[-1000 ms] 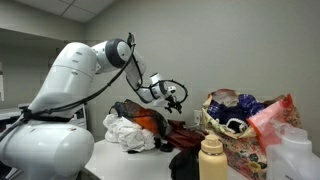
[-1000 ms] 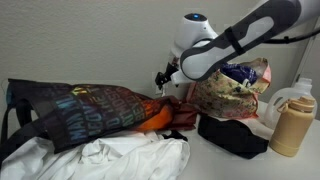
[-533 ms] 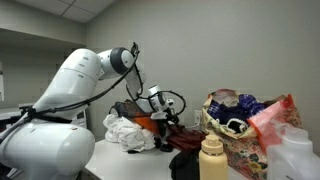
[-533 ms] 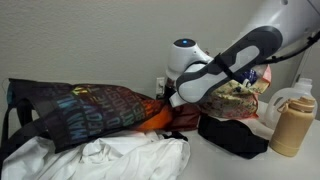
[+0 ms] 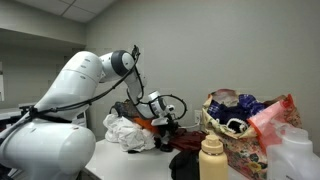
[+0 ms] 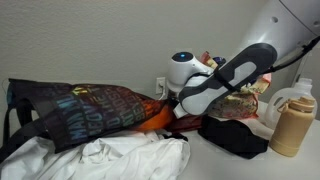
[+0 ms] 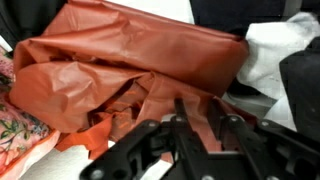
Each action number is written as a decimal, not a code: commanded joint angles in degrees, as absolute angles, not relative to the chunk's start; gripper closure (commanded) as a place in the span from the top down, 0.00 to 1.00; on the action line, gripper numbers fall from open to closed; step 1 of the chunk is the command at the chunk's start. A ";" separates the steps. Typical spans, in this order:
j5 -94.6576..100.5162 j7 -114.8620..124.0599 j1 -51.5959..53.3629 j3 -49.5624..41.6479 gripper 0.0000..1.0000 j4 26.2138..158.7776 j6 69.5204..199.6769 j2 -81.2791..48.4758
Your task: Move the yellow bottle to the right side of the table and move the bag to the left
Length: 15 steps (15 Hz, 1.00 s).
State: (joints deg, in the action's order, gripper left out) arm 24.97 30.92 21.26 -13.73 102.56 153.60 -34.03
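The bag's orange fold slants across my fingers; next I open, back off, turn, pinch the fold's corner (image 7: 154, 79), then lift the bag.
The bag (image 7: 120, 70) is crumpled orange fabric that fills the wrist view. My gripper (image 7: 197, 104) is down on it, its two dark fingers drawn close with a fold of the orange fabric pinched between them. In both exterior views the bag (image 5: 150, 122) (image 6: 155, 118) lies mid-table among other cloth, with the gripper (image 5: 165, 118) pressed into it. The yellow bottle (image 5: 212, 158) (image 6: 287, 125) stands upright with its cream cap on, well away from the gripper.
A large floral bag (image 5: 240, 130) (image 6: 232, 98) stands beside the bottle. A dark printed bag (image 6: 85, 110), white cloth (image 5: 125, 130) (image 6: 120, 155), a black soft item (image 5: 185, 162) (image 6: 235, 135) and a translucent white container (image 5: 295, 155) crowd the table (image 5: 130, 165).
The arm has come down from above the bag onto it. The jaws, wide open earlier, have closed in on the orange fabric.
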 commanded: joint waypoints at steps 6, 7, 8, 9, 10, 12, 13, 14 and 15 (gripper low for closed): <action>27.25 31.89 23.08 -15.90 0.04 103.53 151.98 -33.19; 27.28 31.74 23.07 -15.89 0.05 103.49 151.98 -33.14; 27.65 30.56 22.89 -15.67 0.03 103.51 152.29 -32.91; 28.10 28.54 22.42 -15.10 0.04 103.62 152.85 -32.53; 29.69 26.51 22.45 -15.17 0.29 103.74 153.27 -31.96; 32.84 21.38 21.75 -14.75 0.32 104.10 153.69 -30.22; 33.85 18.24 20.87 -14.07 0.39 104.51 154.02 -29.02; 34.98 15.29 20.08 -13.44 0.45 104.79 154.03 -27.99; 35.53 11.53 18.74 -12.23 0.55 105.30 154.05 -26.72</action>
State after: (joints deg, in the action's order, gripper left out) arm 32.82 19.75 21.67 -14.65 102.66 153.72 -31.42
